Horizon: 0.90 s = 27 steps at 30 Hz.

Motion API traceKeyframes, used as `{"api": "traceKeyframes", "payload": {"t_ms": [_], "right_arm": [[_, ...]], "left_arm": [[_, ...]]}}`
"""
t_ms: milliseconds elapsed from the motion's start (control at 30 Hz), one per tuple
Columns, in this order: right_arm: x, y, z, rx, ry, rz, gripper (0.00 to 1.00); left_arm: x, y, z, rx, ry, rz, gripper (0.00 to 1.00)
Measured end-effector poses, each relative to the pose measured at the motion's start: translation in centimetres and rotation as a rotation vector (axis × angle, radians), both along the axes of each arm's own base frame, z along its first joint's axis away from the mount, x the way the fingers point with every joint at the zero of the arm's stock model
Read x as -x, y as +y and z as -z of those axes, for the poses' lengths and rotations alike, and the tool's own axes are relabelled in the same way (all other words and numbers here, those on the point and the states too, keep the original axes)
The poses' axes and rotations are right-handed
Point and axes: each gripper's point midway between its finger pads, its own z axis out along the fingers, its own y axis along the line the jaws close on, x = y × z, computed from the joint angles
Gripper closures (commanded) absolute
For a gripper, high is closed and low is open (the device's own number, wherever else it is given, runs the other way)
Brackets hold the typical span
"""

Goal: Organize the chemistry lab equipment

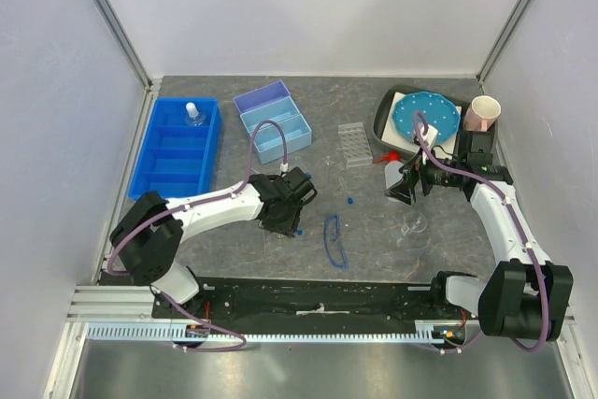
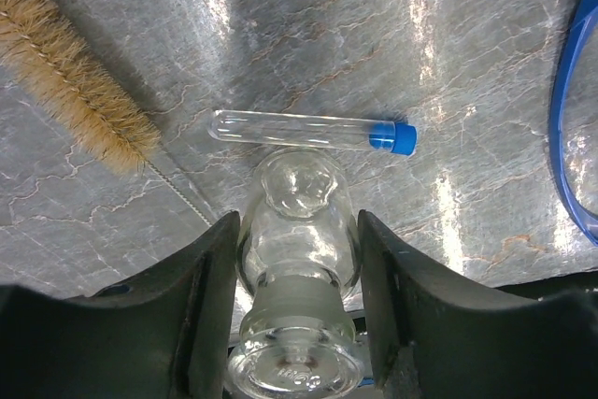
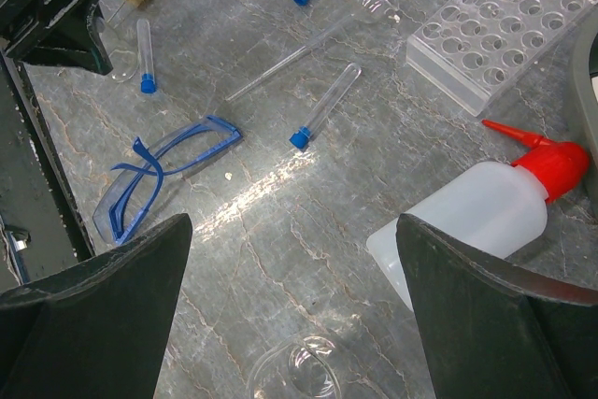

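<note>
I need to set the clear glass flask in the blue tray compartment [image 1: 192,136] just in front of the white-topped bottle with my left gripper.
In the left wrist view a clear glass flask [image 2: 299,231] is held upright, neck toward the camera. My left gripper [image 2: 297,221] is shut on its body, a jaw against each side. A blue-capped tube [image 2: 308,130] lies just beyond it. My right gripper [image 3: 291,226] hangs open over bare table, with a second flask [image 3: 308,376] below it and the white squeeze bottle [image 3: 467,221] with its red nozzle to its right. Blue-rimmed safety glasses [image 3: 159,175] and two more capped tubes [image 3: 325,105] [image 3: 145,53] lie farther off.
A bristle brush [image 2: 75,72] lies left of the held flask. A clear tube rack [image 1: 354,144] stands mid-table. A blue tray [image 1: 177,161] and a light-blue box [image 1: 273,119] sit at the back left. A dark tray [image 1: 383,119] with a dotted blue disc and a pink cup [image 1: 483,114] sit at the back right.
</note>
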Motion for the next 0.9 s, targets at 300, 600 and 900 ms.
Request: {"api": "traceKeyframes", "payload": {"t_ms": [300,600,900], "right_arm": [[0.0,0.0,0.0,0.001,-0.002,-0.001,0.02],[0.0,0.0,-0.2,0.002,-0.011,-0.001,0.02],[0.1,0.0,-0.4,0.003,-0.020,-0.001,0.02]], "left_arm": [[0.1,0.0,-0.2,0.007,0.001,0.004,0.80],[-0.3,0.6,-3.3,0.069,-0.040,0.008,0.81],[-6.9,5.9,-9.2,0.183,-0.151,-0.161,0.81]]}}
